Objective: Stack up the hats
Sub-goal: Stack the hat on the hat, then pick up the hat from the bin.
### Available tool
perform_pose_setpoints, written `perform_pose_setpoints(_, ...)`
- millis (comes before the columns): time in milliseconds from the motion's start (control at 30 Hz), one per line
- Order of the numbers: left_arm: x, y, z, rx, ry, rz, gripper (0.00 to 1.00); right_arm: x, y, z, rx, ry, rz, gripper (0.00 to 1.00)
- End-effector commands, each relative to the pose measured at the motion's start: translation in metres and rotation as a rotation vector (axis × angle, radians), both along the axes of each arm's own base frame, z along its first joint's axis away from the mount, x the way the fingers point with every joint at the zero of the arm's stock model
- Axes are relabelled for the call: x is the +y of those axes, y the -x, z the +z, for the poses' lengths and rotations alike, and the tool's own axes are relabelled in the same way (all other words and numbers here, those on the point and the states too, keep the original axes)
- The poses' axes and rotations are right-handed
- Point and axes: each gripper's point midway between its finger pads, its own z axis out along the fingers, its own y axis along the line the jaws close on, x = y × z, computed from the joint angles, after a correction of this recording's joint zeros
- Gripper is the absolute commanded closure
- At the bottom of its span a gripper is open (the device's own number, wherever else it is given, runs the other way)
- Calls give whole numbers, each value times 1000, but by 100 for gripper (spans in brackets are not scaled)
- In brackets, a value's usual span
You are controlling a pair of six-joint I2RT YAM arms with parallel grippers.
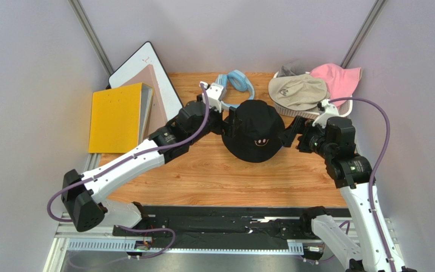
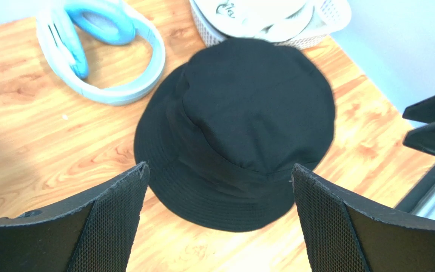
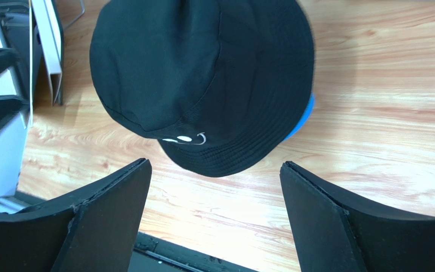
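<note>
I need to next move my right gripper to the white basket and grip the beige hat's near edge [image 1: 303,108], as that hat joins the stack.
A black bucket hat [image 1: 254,132] with a small white smile mark lies crown-up in the middle of the wooden table [image 1: 214,175]. A sliver of blue hat [image 3: 306,116] shows under its brim in the right wrist view. My left gripper [image 1: 229,123] is open just left of the black hat [image 2: 242,124], not touching it. My right gripper [image 1: 291,135] is open just right of the black hat [image 3: 203,85], also apart from it. A beige hat [image 1: 297,90], a pink hat [image 1: 335,78] and a grey hat [image 1: 289,69] lie in a white basket [image 1: 344,103] at the back right.
A light blue pair of headphones [image 1: 238,83] lies at the back centre and also shows in the left wrist view [image 2: 98,51]. A yellow folder [image 1: 115,115] and boards [image 1: 149,85] lean at the left wall. A black rail [image 1: 220,224] runs along the near edge.
</note>
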Motion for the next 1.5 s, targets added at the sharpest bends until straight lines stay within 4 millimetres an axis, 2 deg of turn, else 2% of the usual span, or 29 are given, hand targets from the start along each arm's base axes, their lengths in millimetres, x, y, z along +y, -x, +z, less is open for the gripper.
perform_pose_setpoints(0, 29, 3, 40, -7, 34, 8, 1, -21, 3, 30, -62, 79, -78, 9)
perform_pose_setpoints(100, 61, 5, 46, -7, 3, 68, 0, -38, 8, 46, -69, 126, -157, 10)
perform_pose_setpoints(167, 86, 9, 51, -1, -22, 106, 0, -49, 9, 66, -114, 156, -203, 9)
perform_pose_setpoints(233, 100, 13, 59, 7, -27, 109, 1, -60, 8, 71, -117, 195, -253, 7)
perform_pose_setpoints(267, 117, 15, 59, 32, -34, 130, 1, -65, 7, 83, -133, 206, -274, 7)
perform_pose_setpoints(300, 122, 16, 61, 35, -33, 125, 0, -74, 7, 82, -112, 243, -311, 7)
perform_pose_setpoints(400, 146, 16, 66, 9, -71, 161, 1, -91, -8, 84, -69, 323, -390, 6)
perform_pose_setpoints(433, 153, 13, 59, 5, -93, 190, 1, -94, -14, 83, -54, 334, -405, 6)
perform_pose_setpoints(467, 156, 11, 61, -15, -91, 202, 0, -94, -25, 84, -34, 336, -412, 5)
perform_pose_setpoints(500, 158, 10, 59, -21, -95, 205, 1, -89, -34, 83, -22, 311, -389, 5)
perform_pose_setpoints(533, 155, 10, 45, -2, -104, 192, 0, -93, -43, 83, -14, 288, -404, 5)
perform_pose_setpoints(567, 154, 9, 46, -14, -90, 181, 0, -90, -57, 75, 13, 274, -391, 5)
perform_pose_setpoints(633, 150, 11, 35, 7, -98, 145, 1, -85, -78, 77, 5, 217, -371, 7)
perform_pose_setpoints(667, 152, 11, 33, 9, -115, 143, 1, -86, -93, 63, 47, 221, -378, 8)
perform_pose_setpoints(700, 154, 12, 32, 10, -124, 147, 1, -89, -102, 65, 40, 212, -400, 8)
perform_pose_setpoints(800, 158, 14, 28, 8, -145, 151, 1, -96, -134, 43, 75, 151, -454, 8)
perform_pose_setpoints(833, 159, 15, 30, -3, -146, 152, 0, -92, -142, 37, 83, 128, -450, 8)
perform_pose_setpoints(867, 161, 14, 31, -9, -155, 158, 1, -104, -151, 34, 80, 101, -488, 8)
perform_pose_setpoints(900, 164, 15, 31, -14, -160, 169, 1, -112, -160, 18, 117, 87, -522, 8)
perform_pose_setpoints(1000, 171, 14, 33, -27, -168, 201, 1, -122, -178, -7, 151, 31, -592, 10)
perform_pose_setpoints(1033, 171, 14, 33, -28, -169, 200, 1, -122, -180, -18, 175, 0, -620, 10)
perform_pose_setpoints(1100, 170, 14, 32, -26, -168, 196, 1, -123, -190, -25, 163, -32, -644, 12)
perform_pose_setpoints(1267, 167, 15, 29, -11, -162, 183, 1, -125, -204, -56, 206, -97, -714, 14)
perform_pose_setpoints(1467, 168, 15, 29, -10, -165, 186, 1, -128, -223, -73, 190, -160, -780, 18)
